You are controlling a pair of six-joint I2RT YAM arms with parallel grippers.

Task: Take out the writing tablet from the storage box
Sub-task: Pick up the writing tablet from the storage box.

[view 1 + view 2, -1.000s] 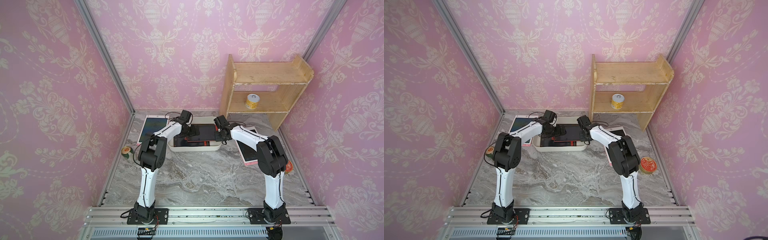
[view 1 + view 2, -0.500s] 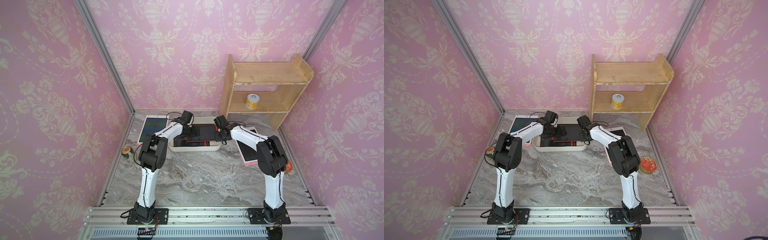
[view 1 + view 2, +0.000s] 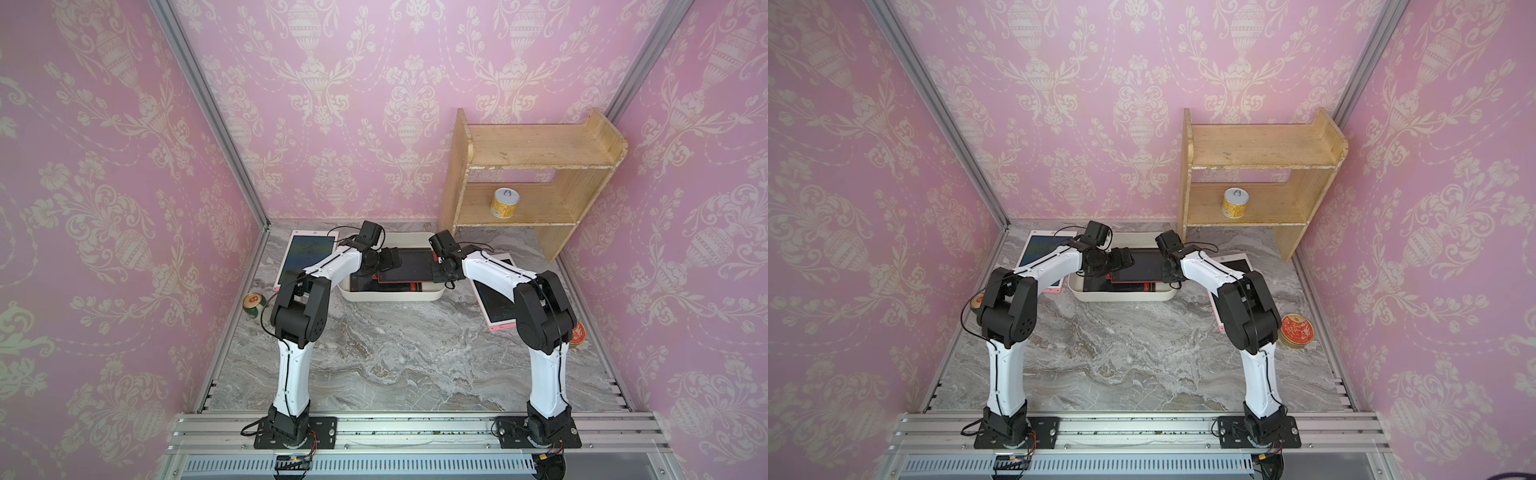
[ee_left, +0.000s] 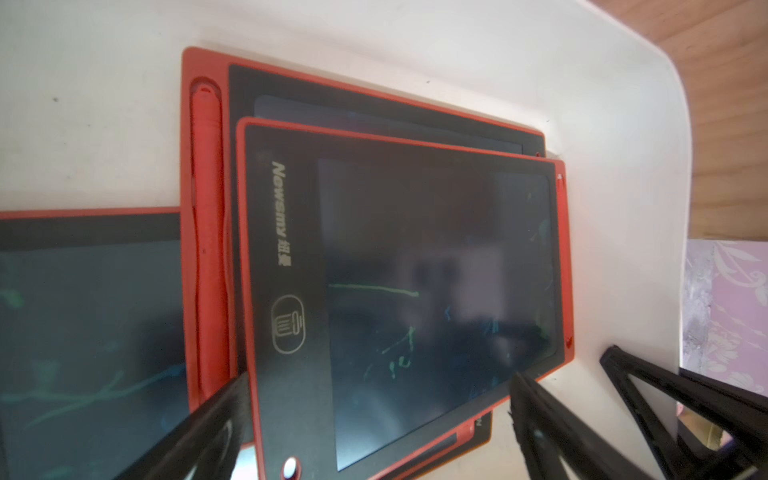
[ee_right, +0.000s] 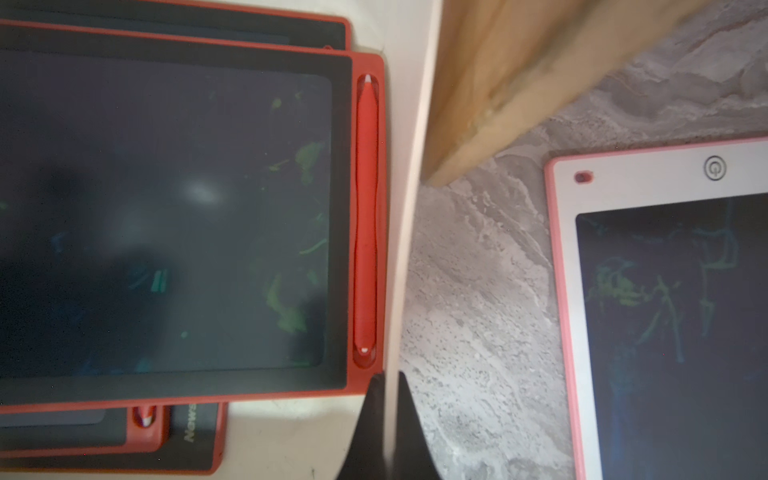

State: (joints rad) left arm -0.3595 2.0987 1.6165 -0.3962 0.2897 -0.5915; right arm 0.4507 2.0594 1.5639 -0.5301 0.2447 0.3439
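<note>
I should close my left gripper on the red edge (image 3: 379, 277) (image 4: 255, 428) next to the trash-can icon of the top writing tablet, near the tablet's near corner.
The off-white storage box (image 3: 390, 296) (image 3: 1121, 296) stands at the back middle of the table. It holds several red-framed writing tablets stacked askew. The top writing tablet (image 3: 409, 266) (image 4: 415, 270) (image 5: 166, 208) lies face up with a red stylus in its edge slot. My left gripper (image 3: 392, 258) (image 4: 380, 382) is open over the box. Its fingers stand one on each side of that tablet's near end. My right gripper (image 3: 438, 270) (image 5: 388, 386) is shut on the box's right wall (image 5: 409, 208), which shows as a pale strip pinched between the two fingers.
A wooden two-tier shelf (image 3: 536, 153) stands at the back right with a yellow can (image 3: 504, 202) on its lower level. Pink-framed tablets lie on the table left (image 3: 307, 257) and right (image 3: 494, 299) of the box. A small can (image 3: 253, 304) sits far left, a red tin (image 3: 1296, 330) far right.
</note>
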